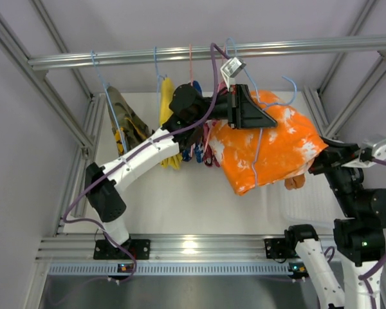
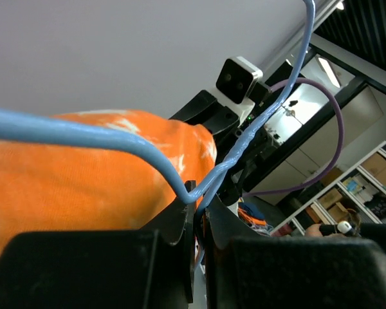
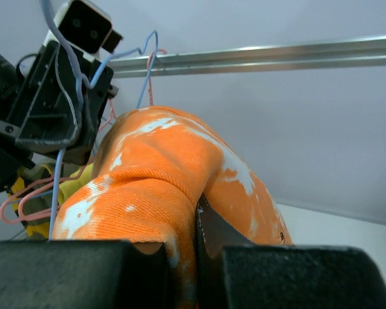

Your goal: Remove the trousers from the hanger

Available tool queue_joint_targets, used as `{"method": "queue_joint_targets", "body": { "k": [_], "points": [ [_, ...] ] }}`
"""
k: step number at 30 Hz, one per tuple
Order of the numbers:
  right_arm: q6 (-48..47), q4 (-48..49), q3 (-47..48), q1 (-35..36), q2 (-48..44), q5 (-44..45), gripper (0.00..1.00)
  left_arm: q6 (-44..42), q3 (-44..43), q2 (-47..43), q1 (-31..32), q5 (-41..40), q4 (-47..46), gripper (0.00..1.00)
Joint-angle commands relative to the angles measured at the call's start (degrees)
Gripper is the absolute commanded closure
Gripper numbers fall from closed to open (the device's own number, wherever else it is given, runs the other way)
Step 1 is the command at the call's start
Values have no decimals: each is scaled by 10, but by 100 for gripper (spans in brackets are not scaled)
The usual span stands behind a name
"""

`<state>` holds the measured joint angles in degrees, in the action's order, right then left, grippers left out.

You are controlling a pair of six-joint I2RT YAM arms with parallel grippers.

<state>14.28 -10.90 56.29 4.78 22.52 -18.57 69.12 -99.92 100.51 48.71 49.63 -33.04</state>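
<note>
Next, I drop the orange trousers inside the white basket (image 1: 312, 179) on the tabletop with my right gripper.
The trousers (image 1: 267, 151) are orange with white blotches and hang bunched over the thin light-blue wire hanger (image 1: 289, 96), held off the rail above the table. My left gripper (image 1: 260, 116) is shut on the hanger's wire (image 2: 199, 190) at the base of its hook; the trousers (image 2: 71, 180) fill the left of that view. My right gripper (image 1: 315, 161) is shut on a fold of the trousers (image 3: 154, 187) at their right edge. The left arm's gripper and the hanger wire (image 3: 58, 174) show at the upper left of the right wrist view.
A metal rail (image 1: 212, 55) crosses the top with other hangers: a camouflage garment (image 1: 125, 119), a yellow one (image 1: 168, 109), pink and blue hangers (image 1: 196, 145) with clothes behind the left arm. The white tabletop (image 1: 193, 199) lies below, framed by aluminium bars (image 1: 77, 129).
</note>
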Motion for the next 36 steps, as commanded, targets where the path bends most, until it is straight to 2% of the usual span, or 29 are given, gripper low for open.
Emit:
{"method": "queue_joint_targets", "body": {
  "k": [1, 7, 15, 25, 30, 34, 36],
  "points": [
    [-9, 74, 85, 6, -15, 76, 100, 39, -25, 31, 10, 66, -32, 100],
    [-38, 52, 150, 9, -22, 148, 100, 65, -99, 79, 59, 115, -45, 100],
    [-116, 28, 209, 11, -22, 240, 100, 74, -64, 79, 66, 108, -86, 100],
    [-240, 55, 218, 8, -20, 378, 100, -14, -14, 57, 64, 124, -32, 100],
    [-321, 44, 199, 11, -14, 389, 100, -14, -26, 61, 61, 129, -38, 100],
    [-380, -8, 132, 13, 15, 500, 100, 37, -50, 72, 61, 133, -91, 100],
    [-403, -39, 97, 13, 33, 523, 100, 58, -64, 74, 60, 133, -111, 100]
  ]
}}
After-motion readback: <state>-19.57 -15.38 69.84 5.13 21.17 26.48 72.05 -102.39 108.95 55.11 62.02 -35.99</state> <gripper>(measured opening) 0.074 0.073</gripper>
